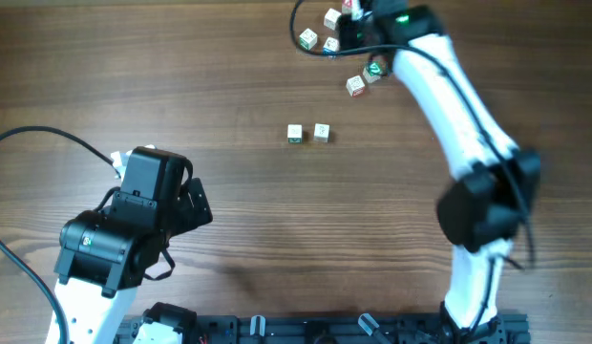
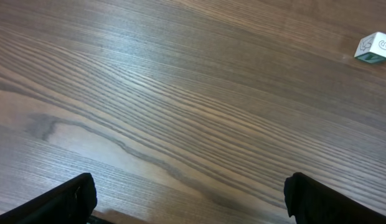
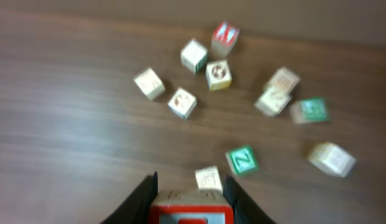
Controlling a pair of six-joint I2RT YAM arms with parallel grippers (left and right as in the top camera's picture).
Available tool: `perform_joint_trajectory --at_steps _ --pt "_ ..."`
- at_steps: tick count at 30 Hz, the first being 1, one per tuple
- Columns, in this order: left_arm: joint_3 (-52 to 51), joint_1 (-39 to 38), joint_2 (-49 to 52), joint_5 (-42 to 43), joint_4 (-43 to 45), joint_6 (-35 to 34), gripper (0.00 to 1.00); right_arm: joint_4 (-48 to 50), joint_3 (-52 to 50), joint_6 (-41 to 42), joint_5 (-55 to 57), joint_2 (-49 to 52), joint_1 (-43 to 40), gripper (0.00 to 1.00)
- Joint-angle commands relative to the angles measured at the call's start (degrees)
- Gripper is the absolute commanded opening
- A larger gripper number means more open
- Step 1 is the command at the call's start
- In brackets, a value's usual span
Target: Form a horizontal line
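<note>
My right gripper has a place to go beside the mid-table row's end nearest my right arm (image 1: 345, 143). I should set the red-faced block down there with that gripper.
Two small wooden letter blocks (image 1: 294, 134) (image 1: 321, 132) sit side by side in a short row at mid-table. Several loose blocks (image 1: 331, 44) lie scattered at the far edge; they also show in the right wrist view (image 3: 218, 73), one with a green Z face (image 3: 241, 160). My right gripper (image 1: 358, 24) hovers over that cluster, shut on a red-faced block (image 3: 192, 208) between its fingers (image 3: 192, 184). My left gripper (image 1: 193, 204) is open and empty (image 2: 193, 210) low over bare wood at the near left. One white block (image 2: 375, 48) shows far ahead of it.
The right arm (image 1: 449, 105) stretches diagonally across the right side of the table. The left arm's body (image 1: 115, 239) fills the near left corner. A black cable (image 1: 48, 139) loops at the left. A rail (image 1: 325, 330) runs along the front edge.
</note>
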Motion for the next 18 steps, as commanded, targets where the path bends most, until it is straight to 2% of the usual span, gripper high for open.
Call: perform_joint_trajectory --at_steps 1,6,10,13,18 --pt "-0.2 0.5 -0.3 0.2 0.1 -0.8 1.00 -6.2 1.4 3.8 0.7 -7.0 -0.2 0.25" --pt "-0.2 0.5 -0.3 0.2 0.1 -0.8 1.00 -16.9 0.9 8.5 0.7 -8.9 -0.2 0.25" --pt "-0.2 0.5 -0.3 0.2 0.1 -0.8 1.00 -17.3 -5.5 12.5 0.5 -8.2 -0.2 0.25" --pt "-0.2 0.5 -0.3 0.2 0.1 -0.8 1.00 -10.5 -15.6 14.5 0.3 -7.7 -0.2 0.25" --pt "-0.2 0.5 -0.3 0.2 0.1 -0.8 1.00 10.6 -38.7 18.7 -0.7 -7.7 -0.2 0.26"
